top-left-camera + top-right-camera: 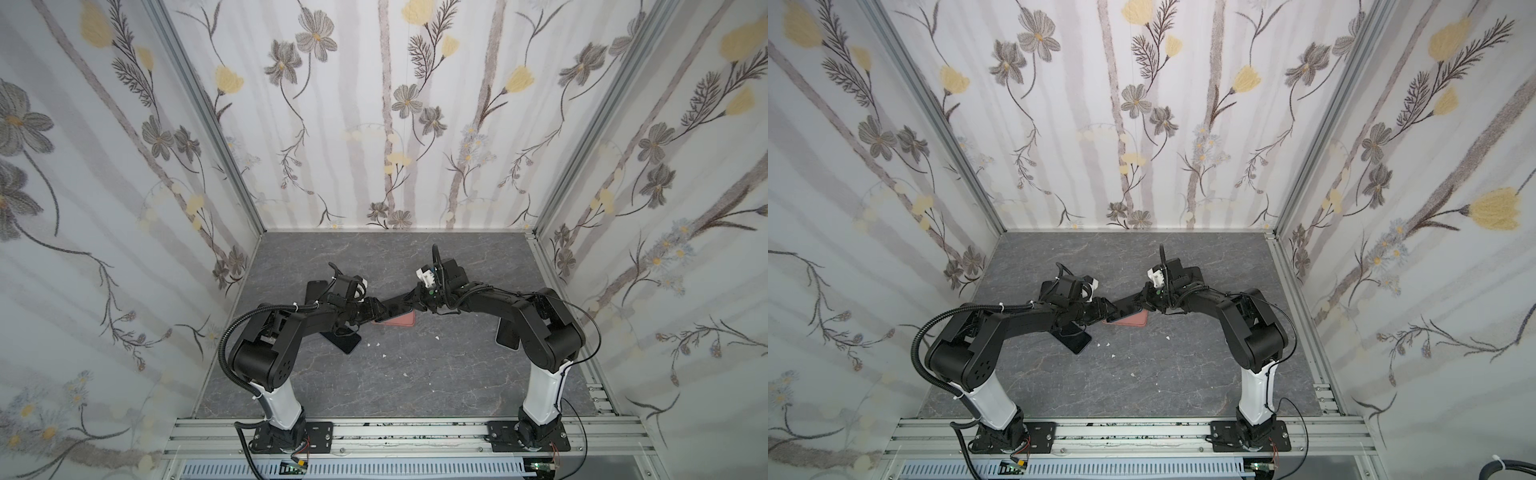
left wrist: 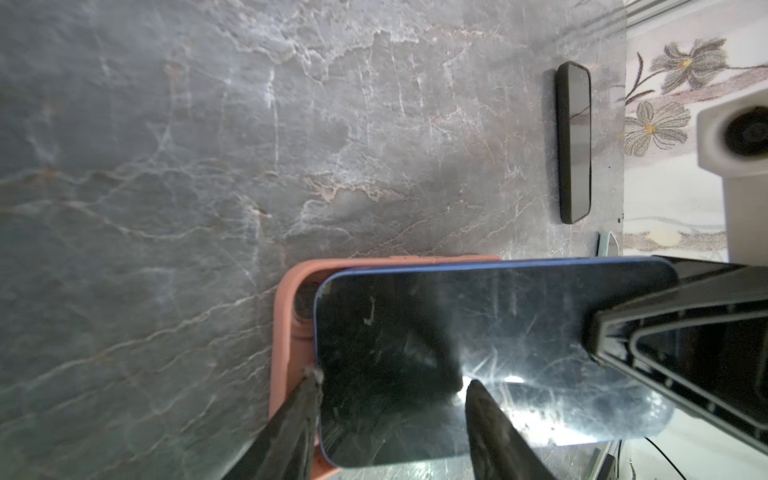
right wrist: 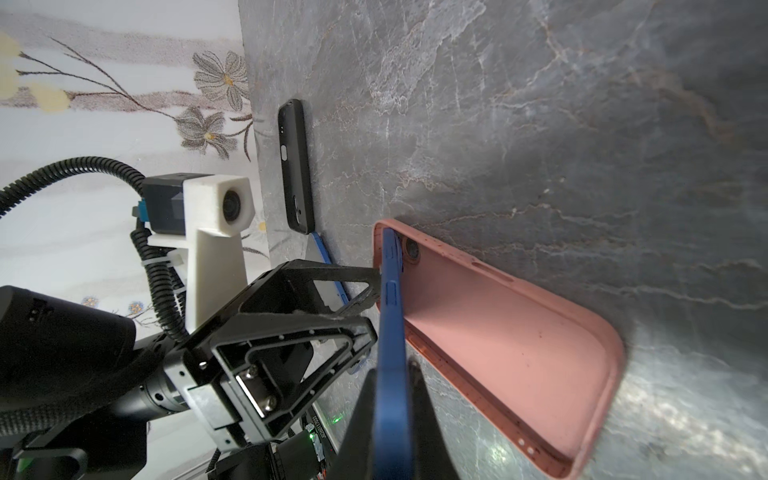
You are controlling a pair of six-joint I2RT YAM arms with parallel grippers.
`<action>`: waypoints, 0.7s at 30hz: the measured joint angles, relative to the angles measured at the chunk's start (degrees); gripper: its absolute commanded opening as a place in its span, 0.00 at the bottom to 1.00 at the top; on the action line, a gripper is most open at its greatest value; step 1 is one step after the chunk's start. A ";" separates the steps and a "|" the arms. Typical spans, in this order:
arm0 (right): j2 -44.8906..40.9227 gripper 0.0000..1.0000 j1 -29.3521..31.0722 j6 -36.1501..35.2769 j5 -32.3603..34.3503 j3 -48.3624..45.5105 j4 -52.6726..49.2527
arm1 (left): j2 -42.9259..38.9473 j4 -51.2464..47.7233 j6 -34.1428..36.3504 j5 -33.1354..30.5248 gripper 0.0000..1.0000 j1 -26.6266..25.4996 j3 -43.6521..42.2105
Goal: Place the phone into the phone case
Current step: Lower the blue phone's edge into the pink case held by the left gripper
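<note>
My right gripper needs to release the blue-edged phone once it is lowered further into the open pink phone case (image 1: pixel 396 313) (image 3: pixel 500 344), while still at a tilt.
The phone (image 3: pixel 390 332), blue-edged with a dark scratched screen (image 2: pixel 457 332), hangs tilted over the pink phone case (image 3: pixel 498 332), which lies open side up on the grey table. The phone's camera end dips into the case's camera-hole end (image 2: pixel 286 316); its other end is raised. My right gripper (image 3: pixel 390 370) is shut on that raised end. My left gripper (image 2: pixel 395 386) is open on the screen side, one fingertip (image 2: pixel 311 378) at the phone's low end by the case rim. Both top views show phone (image 1: pixel 399 305) and case (image 1: pixel 401 321) between left (image 1: pixel 376 311) and right (image 1: pixel 417 301) grippers.
A black cased phone (image 2: pixel 575 141) lies near the right wall. A black case (image 3: pixel 297 166) and another blue phone (image 3: pixel 328 266) lie on the left, under my left arm. Small white crumbs (image 1: pixel 376 345) dot the table in front.
</note>
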 measured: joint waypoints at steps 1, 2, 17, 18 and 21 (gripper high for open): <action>-0.09 0.00 -0.07 0.20 -0.17 -0.55 0.79 | -0.22 0.02 -0.20 -0.11 0.55 -0.07 -0.22; -0.22 0.00 -0.17 0.33 -0.22 -1.27 1.75 | -0.61 0.00 -0.48 -0.17 0.55 -0.11 -0.46; -0.96 0.00 -0.94 2.27 -1.57 -4.68 6.10 | -2.12 -1.68 2.40 -8.55 0.56 1.90 1.09; -0.83 0.00 -0.94 2.38 -1.68 -4.68 6.25 | -1.66 -1.68 2.38 -8.46 0.55 1.86 0.83; -0.52 0.00 -0.79 2.43 -1.73 -4.76 7.15 | -0.96 -1.40 2.32 -7.52 0.54 1.40 -0.02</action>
